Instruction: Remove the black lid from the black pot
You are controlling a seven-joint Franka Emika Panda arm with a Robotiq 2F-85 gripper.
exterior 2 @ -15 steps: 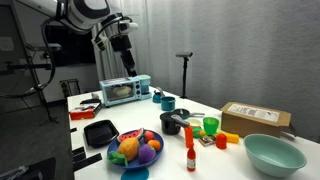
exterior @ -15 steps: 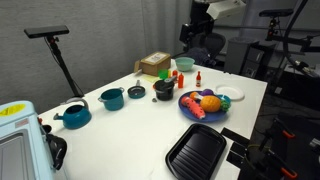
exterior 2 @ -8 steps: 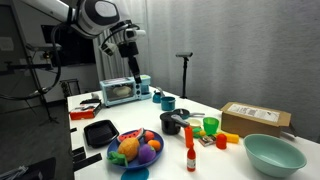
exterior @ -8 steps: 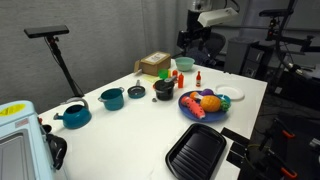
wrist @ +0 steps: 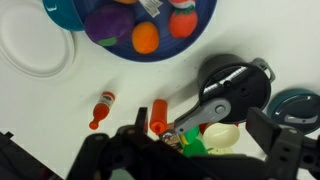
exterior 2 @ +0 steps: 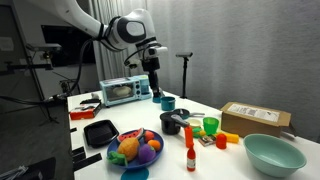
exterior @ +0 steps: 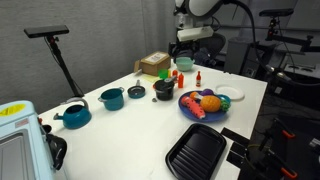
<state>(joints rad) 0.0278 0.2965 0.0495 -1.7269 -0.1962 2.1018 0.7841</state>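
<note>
The outer end of the grey handle [exterior: 168, 78] [wrist: 182, 124] on the black lid is the next place for my gripper to go to and close.
The black pot [exterior: 164, 91] stands near the table's middle, beside the blue plate of toy food; it also shows in an exterior view [exterior 2: 173, 123]. In the wrist view the pot [wrist: 222, 103] is seen from above with a grey handle, and the black lid [wrist: 240, 78] appears to sit on it. My gripper [wrist: 190, 150] is open and empty, high above the table with the pot between and ahead of its fingers. It shows in both exterior views [exterior: 186, 42] [exterior 2: 154, 86], well above the pot.
The blue plate of toy food [exterior: 190, 112] is next to the pot. A teal pot, a teal kettle [exterior: 112, 98] [exterior: 75, 116] and a small black pan [exterior: 136, 91] stand beyond it. A green cup [wrist: 195, 142], red bottle [wrist: 100, 111], white plate [wrist: 20, 62] and black grill pan [exterior: 196, 152] are nearby.
The arm has come lower over the table, bringing the gripper a little sideways toward the pot area.
</note>
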